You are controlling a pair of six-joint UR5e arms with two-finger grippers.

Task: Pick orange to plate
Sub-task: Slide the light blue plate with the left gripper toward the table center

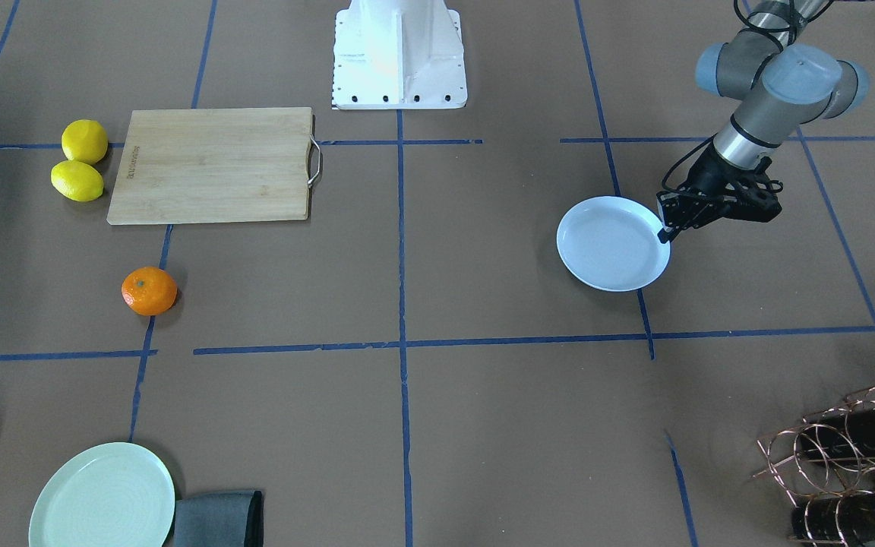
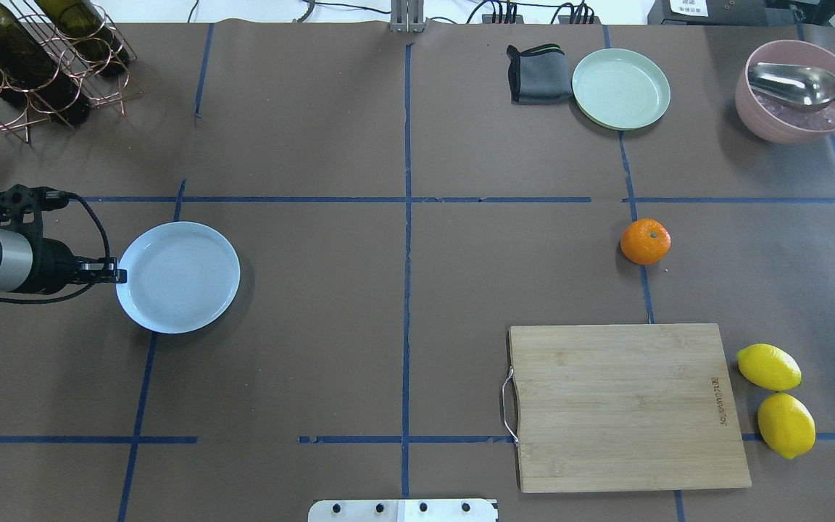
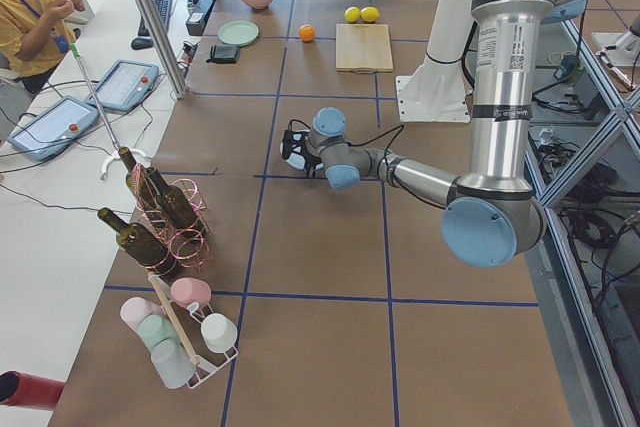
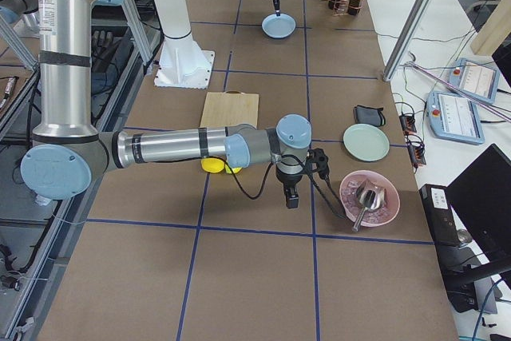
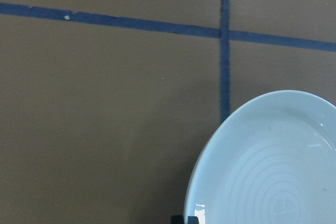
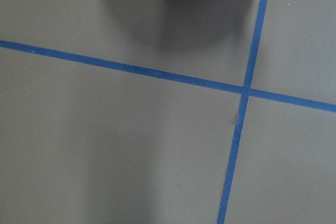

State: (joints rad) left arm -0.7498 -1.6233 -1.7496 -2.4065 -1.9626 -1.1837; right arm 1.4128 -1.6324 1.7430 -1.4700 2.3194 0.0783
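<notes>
The robot's left gripper will release the pale bluish plate on the middle blue line (image 1: 400, 289), next to that line's crossing nearest the orange.
The orange (image 2: 645, 241) sits alone on the brown table, right of centre in the overhead view, and shows at the left in the front view (image 1: 149, 291). The pale bluish plate (image 2: 178, 278) lies empty far to the left. My left gripper (image 2: 117, 275) is at the plate's left rim, its fingers shut on the edge; the left wrist view shows the plate (image 5: 273, 171) at its bottom right. My right gripper (image 4: 292, 196) shows clearly only in the exterior right view, pointing down beside the pink bowl. I cannot tell whether it is open.
A wooden cutting board (image 2: 628, 406) lies near the robot's base, with two lemons (image 2: 768, 366) to its right. A mint-green plate (image 2: 621, 88), dark cloth (image 2: 537, 74) and pink bowl with a scoop (image 2: 787, 94) line the far edge. A wine rack (image 2: 33, 58) stands far left.
</notes>
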